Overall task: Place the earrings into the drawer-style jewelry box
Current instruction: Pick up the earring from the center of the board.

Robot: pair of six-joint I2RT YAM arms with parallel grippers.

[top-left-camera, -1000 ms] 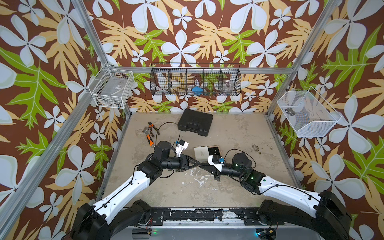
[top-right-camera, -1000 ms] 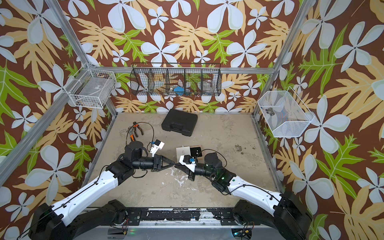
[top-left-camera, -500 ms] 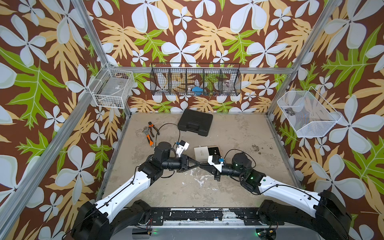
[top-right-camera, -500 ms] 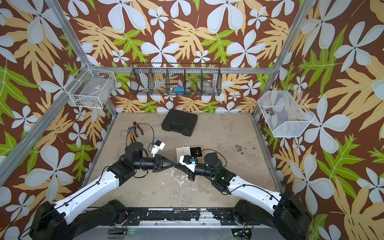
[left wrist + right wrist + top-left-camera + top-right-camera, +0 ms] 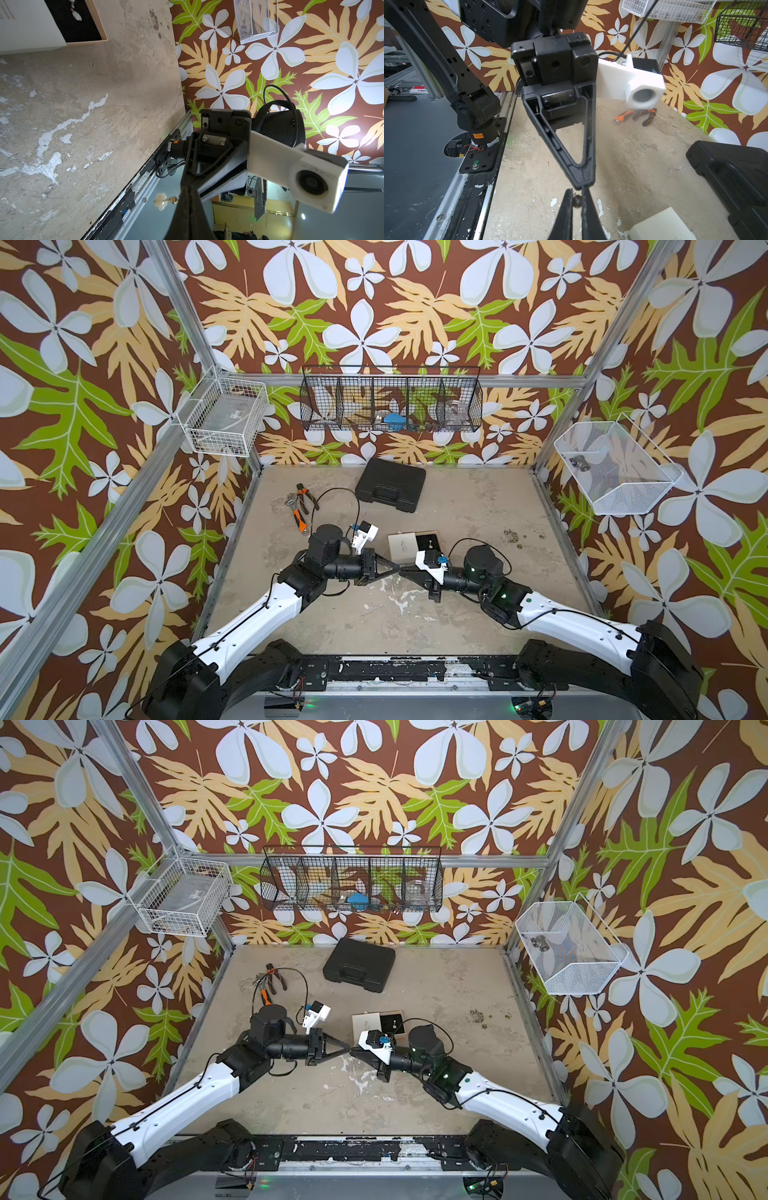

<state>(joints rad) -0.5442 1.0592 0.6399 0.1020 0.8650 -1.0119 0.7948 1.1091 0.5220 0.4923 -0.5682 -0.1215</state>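
Note:
I need to open my right gripper, back off and take the bead (image 5: 576, 201) from a flatter angle, because it slants down at the earring's bead, against my left gripper's fingers.
My two grippers meet tip to tip in mid-air over the table's middle, in both top views. My right gripper (image 5: 576, 191) is shut on one earring: a dark bead (image 5: 577, 201) sits between its fingers, and a pale flower earring (image 5: 161, 201) sticks out sideways. My left gripper (image 5: 185, 190) is shut, its tips against the right's tips (image 5: 400, 569); I cannot tell whether it pinches the earring. Behind them lies the jewelry box: white sleeve (image 5: 402, 545) and tan tray (image 5: 99, 22) slid out. Another earring (image 5: 75, 14) rests on its black lining.
A black plastic case (image 5: 390, 485) lies at the back middle. Orange-handled pliers (image 5: 301, 506) and an adjustable wrench lie at the back left. Dark stains (image 5: 513, 536) mark the table right of the box. Wire baskets (image 5: 390, 404) hang on the walls.
My left gripper's jaws have closed from partly open to shut at the right gripper's tips. The right arm and its earring have stayed put.

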